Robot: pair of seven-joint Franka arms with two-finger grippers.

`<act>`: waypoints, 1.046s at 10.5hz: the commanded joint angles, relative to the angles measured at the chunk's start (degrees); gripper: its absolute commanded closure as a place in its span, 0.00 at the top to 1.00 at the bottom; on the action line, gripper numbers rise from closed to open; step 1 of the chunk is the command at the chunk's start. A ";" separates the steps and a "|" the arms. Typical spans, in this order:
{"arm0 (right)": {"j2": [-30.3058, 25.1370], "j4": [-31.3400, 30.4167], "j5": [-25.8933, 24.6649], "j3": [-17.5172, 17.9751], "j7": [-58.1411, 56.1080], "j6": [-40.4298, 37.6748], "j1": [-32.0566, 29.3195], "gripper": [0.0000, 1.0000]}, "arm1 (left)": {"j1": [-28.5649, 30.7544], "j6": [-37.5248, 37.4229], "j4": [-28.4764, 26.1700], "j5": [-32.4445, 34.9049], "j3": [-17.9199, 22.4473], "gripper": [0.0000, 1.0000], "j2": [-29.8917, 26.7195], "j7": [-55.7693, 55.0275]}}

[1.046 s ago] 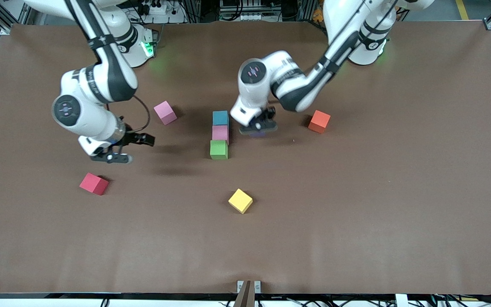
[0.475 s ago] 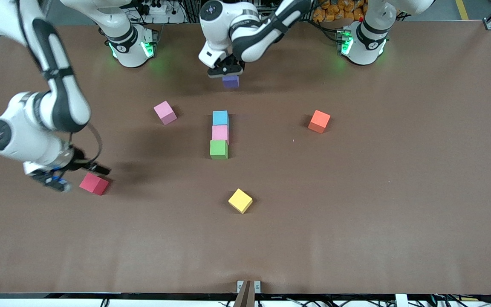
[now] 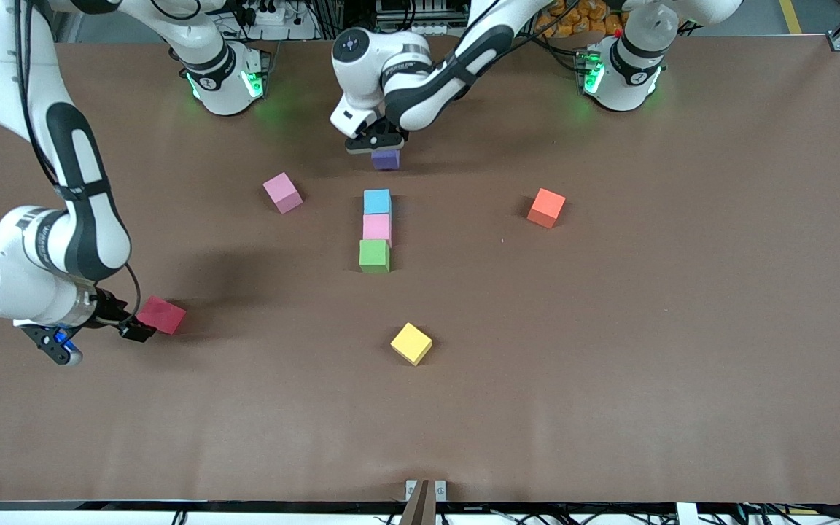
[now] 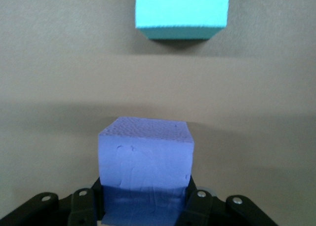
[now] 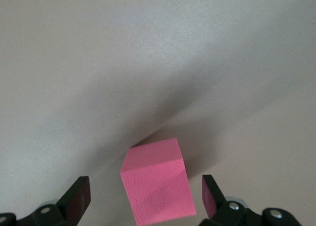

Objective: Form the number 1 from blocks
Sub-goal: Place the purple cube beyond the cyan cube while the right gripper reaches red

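My left gripper is to let go of the purple block on the table [image 3: 379, 179] [image 4: 178, 72], against the free side of the light blue block.
A light blue block [image 3: 377, 201], a pink block [image 3: 377, 227] and a green block [image 3: 375, 256] form a touching column at mid table. My left gripper [image 3: 376, 142] is shut on the purple block [image 3: 386, 158], low over the table, a gap away from the column's light blue end. The left wrist view shows the purple block [image 4: 145, 157] in my left gripper [image 4: 143, 201], with the light blue block [image 4: 182, 11] ahead. My right gripper [image 3: 103, 341] is open beside the red block [image 3: 161, 315]. In the right wrist view the red block [image 5: 157, 181] lies between the fingers [image 5: 79, 196] of my right gripper [image 5: 144, 189], untouched.
A second pink cube [image 3: 282, 192] sits toward the right arm's end, beside the column. An orange cube [image 3: 546, 208] lies toward the left arm's end. A yellow cube [image 3: 411, 343] is nearer the front camera than the green block.
My left gripper has carried the purple block down and closer to the light blue block. My right gripper has swung down to the red block.
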 commanded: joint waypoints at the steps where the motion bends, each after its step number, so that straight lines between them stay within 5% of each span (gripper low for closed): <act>1: 1.20 1.70 -0.09 -0.43 1.03 -0.23 0.54 1.00 | -0.31 -0.54 3.75 1.62 1.14 0.00 2.57 0.62; 8: 3.31 -0.40 -0.09 -0.61 -8.89 -0.23 0.19 1.00 | -0.84 -0.10 6.04 4.08 1.68 0.00 4.95 0.79; 11: 4.10 -0.50 0.35 -0.61 -10.04 -0.32 0.27 0.83 | -0.84 -0.01 6.31 4.08 2.38 0.00 4.95 0.79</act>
